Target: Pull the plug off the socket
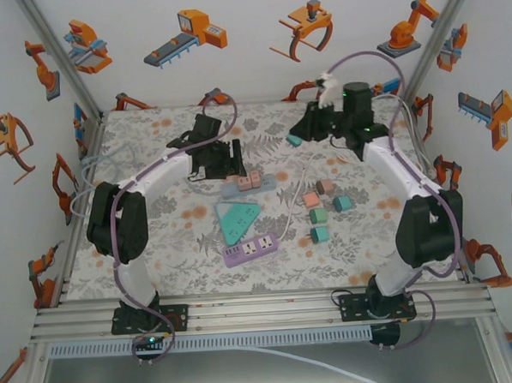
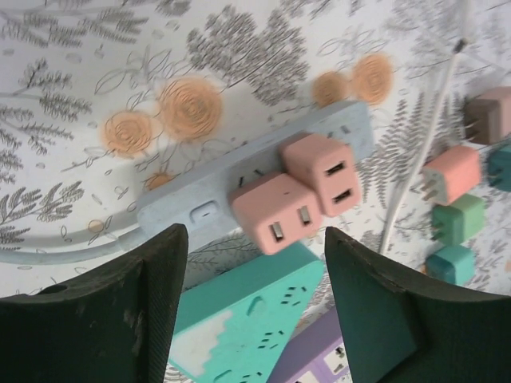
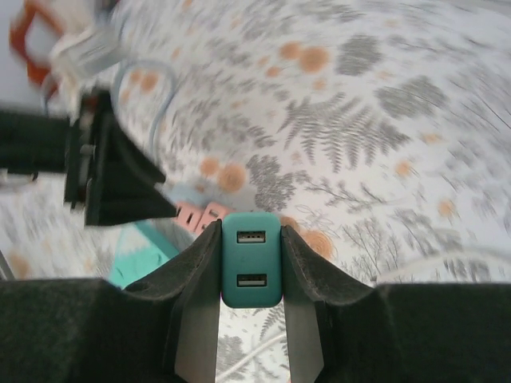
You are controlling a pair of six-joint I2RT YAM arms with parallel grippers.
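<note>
My right gripper has the teal two-port plug. It will let go of it on the table (image 1: 321, 170) behind the brown plug, near the white cable.
A blue-grey socket strip (image 2: 192, 209) lies on the flowered table with two pink plugs (image 2: 275, 211) seated in it side by side, also in the top view (image 1: 249, 181). My left gripper (image 2: 254, 239) hovers just above the strip's near side, jaws open, nothing between its fingers (image 2: 128, 311); from above the left gripper (image 1: 227, 159) sits behind the strip. My right gripper (image 3: 251, 263) is shut on a teal plug (image 3: 251, 259) with two USB ports, held in the air. In the top view the teal plug (image 1: 294, 141) hangs right of the strip.
A teal triangular socket (image 1: 238, 218) and a purple strip (image 1: 251, 247) lie in front of the blue-grey one. Several loose plugs, brown (image 1: 325, 186), pink (image 1: 310, 198), green (image 1: 317, 215) and teal (image 1: 342, 203), lie to the right beside a white cable (image 1: 295, 198).
</note>
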